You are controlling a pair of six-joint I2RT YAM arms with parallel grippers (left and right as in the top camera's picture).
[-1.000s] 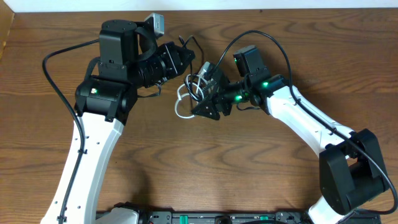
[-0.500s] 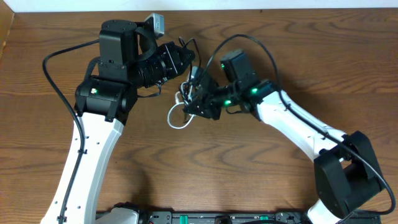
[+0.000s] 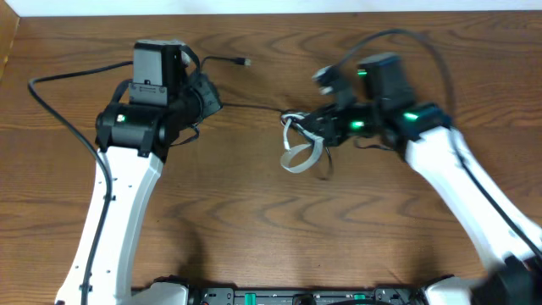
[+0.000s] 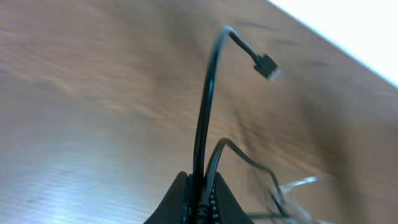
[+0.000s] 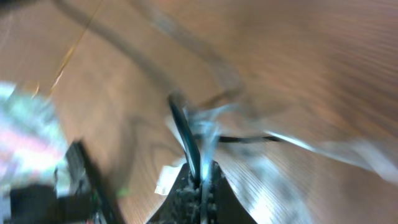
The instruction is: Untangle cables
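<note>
The black cable runs tight from the robot's left gripper into the bunched tangle, so the robot should put the tangle down and take its loops (image 3: 294, 119) with the left gripper.
My left gripper (image 3: 212, 100) (image 4: 200, 186) is shut on a thin black cable (image 3: 254, 106) (image 4: 205, 106). The cable's free end with its small plug (image 3: 244, 61) (image 4: 267, 65) sticks up past the fingers. Its other run stretches right to a tangle. My right gripper (image 3: 315, 125) (image 5: 199, 177) is shut on that tangle, with a dark strand and a white cable (image 3: 296, 157) (image 5: 208, 127) between its fingers. The white cable hangs in a flat loop below the right gripper. The right wrist view is blurred.
The wooden table (image 3: 254, 220) ends at a white wall strip along the back. The left arm's own thick black lead (image 3: 59, 80) arcs out to the far left. The right arm's lead loops over its wrist (image 3: 398, 36).
The right gripper closed on the tangle and swung right with it. The left arm drew back left, so the black cable now stretches between the two grippers.
</note>
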